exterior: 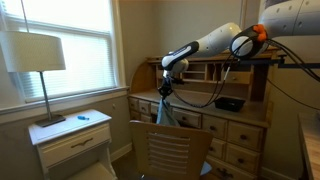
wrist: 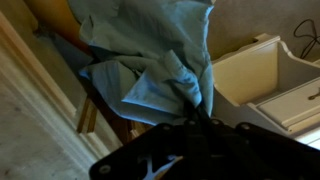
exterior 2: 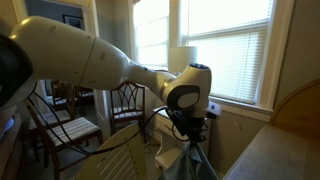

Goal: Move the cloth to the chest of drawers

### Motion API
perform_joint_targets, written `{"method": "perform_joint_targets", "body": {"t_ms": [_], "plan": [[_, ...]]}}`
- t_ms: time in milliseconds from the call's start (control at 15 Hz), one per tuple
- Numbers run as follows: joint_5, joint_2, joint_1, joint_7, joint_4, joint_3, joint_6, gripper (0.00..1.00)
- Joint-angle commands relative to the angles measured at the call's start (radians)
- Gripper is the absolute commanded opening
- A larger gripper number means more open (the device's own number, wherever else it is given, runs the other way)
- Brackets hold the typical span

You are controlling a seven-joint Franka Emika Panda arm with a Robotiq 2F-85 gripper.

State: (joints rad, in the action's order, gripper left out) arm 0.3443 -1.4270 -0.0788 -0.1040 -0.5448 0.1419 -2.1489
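Note:
My gripper is going to let go of the cloth on the chest of drawers' surface (exterior: 184,94), next to the black object and toward the window.
The cloth (exterior: 163,112) is light blue, limp and wrinkled. It hangs from my gripper (exterior: 165,88) above the back of a wooden chair (exterior: 170,150), in front of the chest of drawers (exterior: 240,125), a light-brown roll-top desk with small knobbed drawers. In the wrist view the cloth (wrist: 150,55) bunches at my fingertips (wrist: 196,108), which are shut on a fold of it. In an exterior view my gripper (exterior 2: 188,128) points down beside the window, and the cloth hangs in view below it.
A white nightstand (exterior: 70,140) with a lamp (exterior: 38,55) stands under the window; it also shows in the wrist view (wrist: 270,75). A black object (exterior: 229,103) lies on the desk's surface. Other chairs (exterior 2: 125,100) stand further back.

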Motion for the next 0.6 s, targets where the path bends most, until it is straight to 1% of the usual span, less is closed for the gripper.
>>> {"method": "perform_joint_targets", "body": {"t_ms": [0, 267, 533], "plan": [[-0.026, 0.021, -0.038, -0.013, 0.011, 0.077, -0.119, 0.01], [-0.038, 0.077, -0.072, 0.001, 0.018, 0.189, -0.248, 0.01], [-0.059, 0.159, -0.077, -0.053, 0.042, 0.333, -0.318, 0.01]]}}
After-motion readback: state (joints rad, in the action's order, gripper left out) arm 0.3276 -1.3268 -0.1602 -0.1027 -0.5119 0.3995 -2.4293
